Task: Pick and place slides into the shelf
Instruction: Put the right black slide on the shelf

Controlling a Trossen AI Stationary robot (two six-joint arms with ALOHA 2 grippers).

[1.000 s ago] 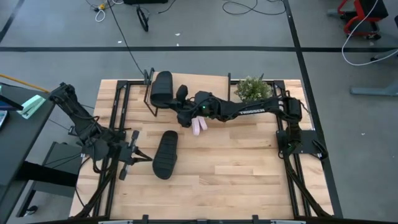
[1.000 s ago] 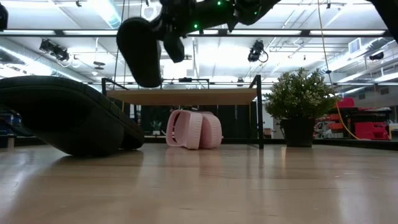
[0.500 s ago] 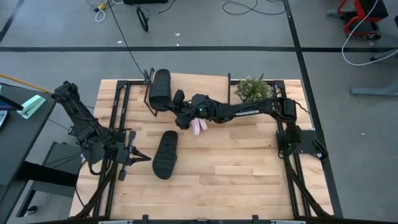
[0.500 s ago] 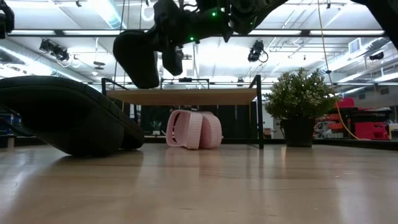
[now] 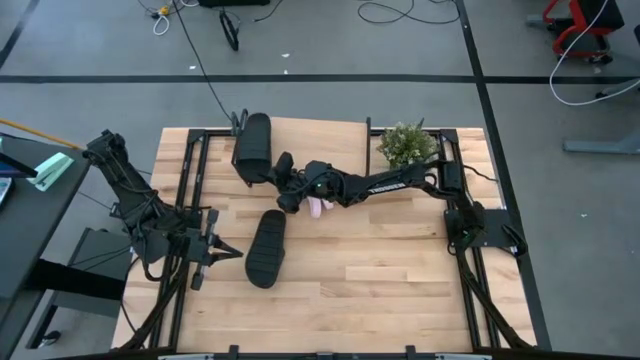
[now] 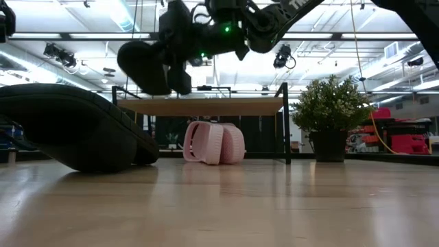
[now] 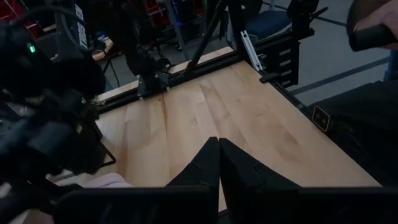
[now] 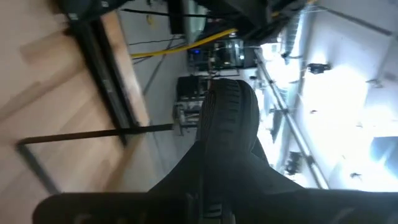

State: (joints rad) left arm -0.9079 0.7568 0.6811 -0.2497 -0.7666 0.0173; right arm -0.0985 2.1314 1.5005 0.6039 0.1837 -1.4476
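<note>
Next, my right gripper sets the black slide down on the shelf board's far end from the potted plant (image 5: 254,153). The black slide now hangs above the shelf board.
My right gripper (image 5: 279,181) reaches from the table's right side and is shut on one black slide (image 5: 252,148), held in the air over the left end of the shelf (image 5: 330,132). In the low view this slide (image 6: 145,66) hangs above the shelf's wood board (image 6: 206,106). The second black slide (image 5: 266,248) lies flat on the table in front of the shelf. Two pink slides (image 6: 213,143) stand on edge under the shelf board. My left gripper (image 5: 222,250) waits shut, high above the table's left, just left of the lying black slide. My right gripper pinches the lifted black slide at its near end (image 5: 262,176), coming level from the table's right. The slide is clear of table and shelf and reaches away from the fingers, its ribbed sole (image 8: 230,112) facing the wrist camera. The gripper hides the exact place of contact.
A potted plant (image 5: 405,143) stands at the shelf's right end. Black frame rails run along the table's left (image 5: 190,200) and right sides (image 5: 455,200). Bare wood (image 5: 380,270) lies between the shelf and the near edge. The lying black slide fills the low view's left (image 6: 68,127).
My right gripper has carried the black slide toward the table's left edge and a little down, from above the shelf's left part to its left end. The slide has turned slightly in the hold. The lying black slide and the pink slides have stayed put.
</note>
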